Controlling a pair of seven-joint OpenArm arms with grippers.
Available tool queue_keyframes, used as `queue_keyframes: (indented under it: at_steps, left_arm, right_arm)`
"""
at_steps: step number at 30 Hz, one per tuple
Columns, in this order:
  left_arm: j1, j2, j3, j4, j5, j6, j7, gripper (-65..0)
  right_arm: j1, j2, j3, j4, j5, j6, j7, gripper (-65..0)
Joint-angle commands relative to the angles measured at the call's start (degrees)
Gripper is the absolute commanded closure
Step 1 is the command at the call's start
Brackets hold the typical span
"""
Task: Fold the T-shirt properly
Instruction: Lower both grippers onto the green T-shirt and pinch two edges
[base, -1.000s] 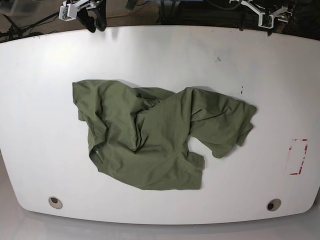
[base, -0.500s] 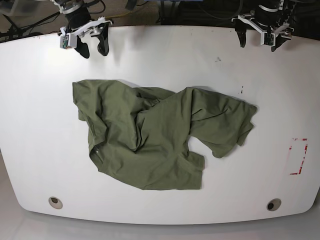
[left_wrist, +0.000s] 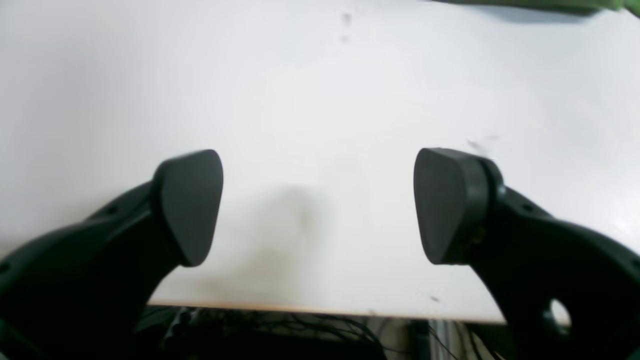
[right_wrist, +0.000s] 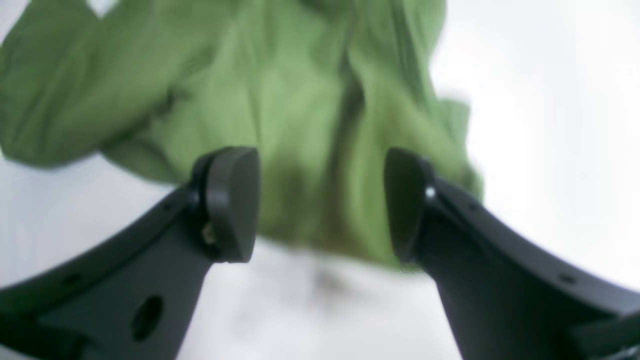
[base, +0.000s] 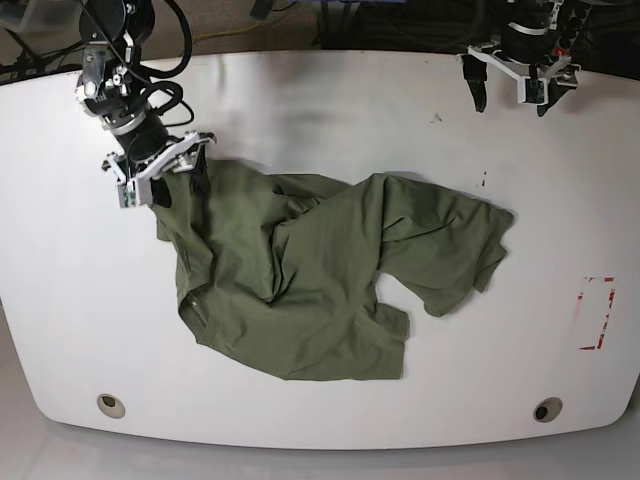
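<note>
The robot's left gripper should next go to the olive-green T-shirt and close on the far corner of its spread sleeve (base: 497, 217).
The olive-green T-shirt (base: 320, 270) lies crumpled in the middle of the white table (base: 320, 100), with one sleeve spread to the right. My right gripper (base: 180, 183) is open just above the shirt's far left corner. In the right wrist view the gripper (right_wrist: 320, 205) has its jaws apart with blurred green cloth (right_wrist: 300, 100) between and beyond them, and nothing is gripped. My left gripper (base: 511, 100) is open and empty over bare table near the back right edge. In the left wrist view (left_wrist: 320, 205) only a sliver of the shirt (left_wrist: 550, 5) shows at the top.
Two round holes (base: 111, 405) (base: 547, 409) sit near the table's front edge. A red tape mark (base: 598, 313) is at the right. Small dark marks (base: 436, 118) (base: 484, 181) lie behind the shirt. Cables hang behind the table's back edge (left_wrist: 300, 325).
My right gripper has moved from the table's back left edge forward and down to the shirt's far left corner. My left gripper has shifted only slightly. The shirt has not moved.
</note>
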Motion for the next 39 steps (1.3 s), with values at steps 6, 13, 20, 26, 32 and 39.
queue_keyframes:
  at_steps: [6, 13, 20, 26, 32, 39]
  left_arm:
    - [-1.44, -0.03, -0.24, 0.97, -0.33, 0.32, -1.28, -56.4]
    - [-2.14, -0.12, -0.24, 0.97, -0.33, 0.32, -1.28, -56.4]
    - [-3.73, -0.12, -0.24, 0.89, -0.15, 0.32, -1.28, -56.4]
    - [-5.04, -0.21, -0.24, 0.89, -0.15, 0.32, -1.19, -56.1]
    - [-7.86, -0.21, -0.24, 0.89, -0.06, 0.32, 3.11, -56.1]
    - [-13.13, -0.03, -2.52, 0.89, -0.06, 0.32, 8.21, -56.2]
  right_arm:
    - [13.11, 3.94, -0.21, -9.84, 0.75, 0.37, -2.25, -37.7]
    - [22.08, 5.26, -0.30, -22.50, 0.84, 0.99, -2.95, -41.2]
    - [28.76, 5.26, -0.30, -33.14, 0.75, 7.41, -2.95, -49.3]
    - [34.03, 5.00, -0.30, -43.95, -1.09, 11.28, -2.51, -49.3]
    - [37.37, 1.66, -0.21, -48.35, -9.71, 16.20, -2.51, -42.0]
    - [37.55, -1.25, -0.04, -48.26, -16.65, 16.99, -1.20, -27.9]
